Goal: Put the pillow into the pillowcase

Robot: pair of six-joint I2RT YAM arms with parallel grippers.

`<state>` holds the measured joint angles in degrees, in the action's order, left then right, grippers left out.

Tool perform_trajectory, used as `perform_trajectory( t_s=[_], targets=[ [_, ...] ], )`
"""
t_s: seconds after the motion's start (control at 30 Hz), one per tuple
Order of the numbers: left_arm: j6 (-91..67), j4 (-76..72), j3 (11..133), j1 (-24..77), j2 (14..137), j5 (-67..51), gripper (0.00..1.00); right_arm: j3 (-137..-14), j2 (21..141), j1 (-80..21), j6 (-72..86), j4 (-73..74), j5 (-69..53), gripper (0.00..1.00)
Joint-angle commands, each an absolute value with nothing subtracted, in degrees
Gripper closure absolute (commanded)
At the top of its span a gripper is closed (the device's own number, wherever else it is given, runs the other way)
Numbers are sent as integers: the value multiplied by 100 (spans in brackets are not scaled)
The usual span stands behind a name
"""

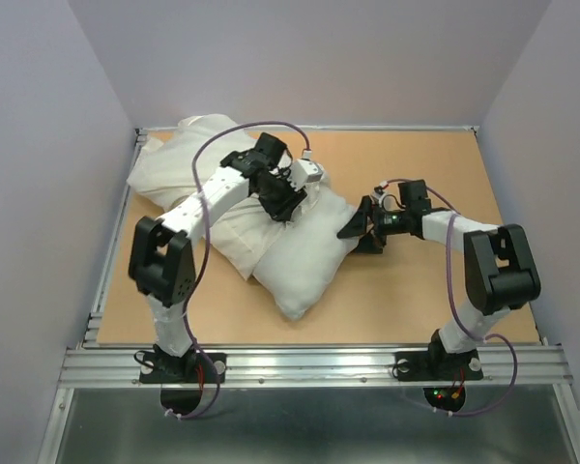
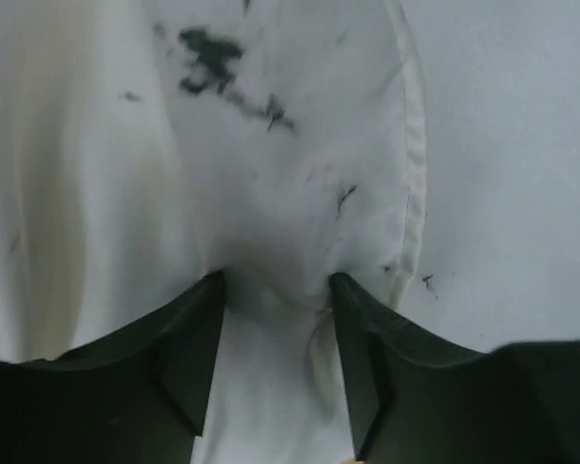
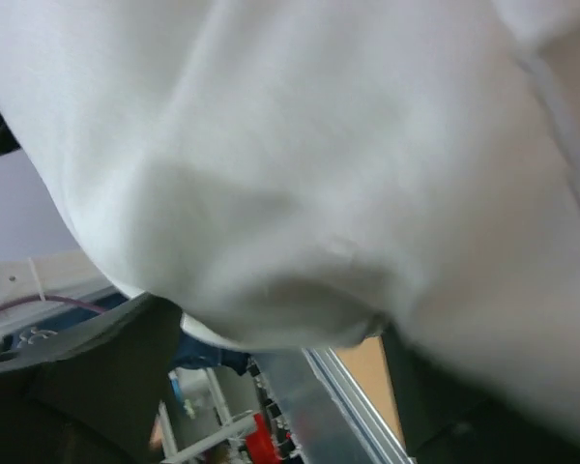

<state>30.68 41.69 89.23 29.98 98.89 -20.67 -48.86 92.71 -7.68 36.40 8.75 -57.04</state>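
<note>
The pillow's edge bulges loosely across my right gripper's open fingers; it should pinch that edge (image 1: 341, 238) before both grippers lift pillow and pillowcase.
The puffy greyish-white pillow (image 1: 309, 253) lies askew at the table's middle. The limp cream pillowcase (image 1: 188, 162) lies crumpled at the back left, its near end overlapping the pillow's left side. My left gripper (image 1: 285, 205) sits where the two meet. In the left wrist view its fingertips (image 2: 275, 280) pinch a gathered fold of the pillowcase (image 2: 271, 164) next to its hemmed edge (image 2: 413, 193). My right gripper (image 1: 355, 230) is at the pillow's right edge. In the right wrist view its jaws (image 3: 275, 324) stand wide apart, with the pillow (image 3: 319, 145) bulging against them.
The orange-brown table (image 1: 425, 290) has bare board to the right of the pillow and along the front. A metal rail (image 1: 319, 362) runs along the near edge. Lilac walls close in the back and both sides.
</note>
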Motion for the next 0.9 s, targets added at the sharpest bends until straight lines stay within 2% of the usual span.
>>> perform_trajectory(
  t_s=[0.0, 0.07, 0.1, 0.2, 0.23, 0.3, 0.37, 0.4, 0.5, 0.53, 0.63, 0.87],
  targets=[
    [3068, 3289, 9964, 3278, 10966, -2066, 60, -5850, 10008, -914, 3507, 642, -5556, 22],
    [2901, 3261, 11202, 3322, 11705, -2267, 70, -6151, 10256, -888, 3472, 633, -5309, 32],
    [2918, 3348, 11632, 3348, 11907, -2328, 78, -6396, 10353, -827, 3480, 607, -5230, 42],
    [3041, 3200, 12742, 3533, 12392, -2347, 87, -6574, 10301, -607, 3647, 326, -5010, 56],
    [3050, 3104, 12996, 3585, 12453, -2347, 92, -6592, 10257, -537, 3717, 116, -4975, 65],
    [3050, 2840, 13165, 3717, 12542, -2364, 94, -6592, 10117, -344, 3902, 53, -4799, 67],
    [3015, 2708, 13236, 3779, 12507, -2189, 91, -6644, 10037, -264, 3964, -141, -4676, 63],
    [2867, 2716, 13228, 3779, 12463, -2093, 79, -6662, 10028, -238, 3894, -132, -4684, 46],
    [2690, 2847, 12616, 3753, 11955, -1742, 52, -6557, 9871, -54, 4085, -79, -4719, 11],
    [2655, 2865, 12612, 3753, 11744, -1653, 48, -6487, 9818, -27, 4087, -62, -4807, 7],
    [2628, 2856, 11578, 3762, 10830, -1320, 38, -5978, 9467, 158, 4332, 148, -5106, 2],
    [2399, 3507, 10372, 3867, 10099, -782, 35, -4650, 8675, 79, 4641, 237, -5476, 0]
  ],
)
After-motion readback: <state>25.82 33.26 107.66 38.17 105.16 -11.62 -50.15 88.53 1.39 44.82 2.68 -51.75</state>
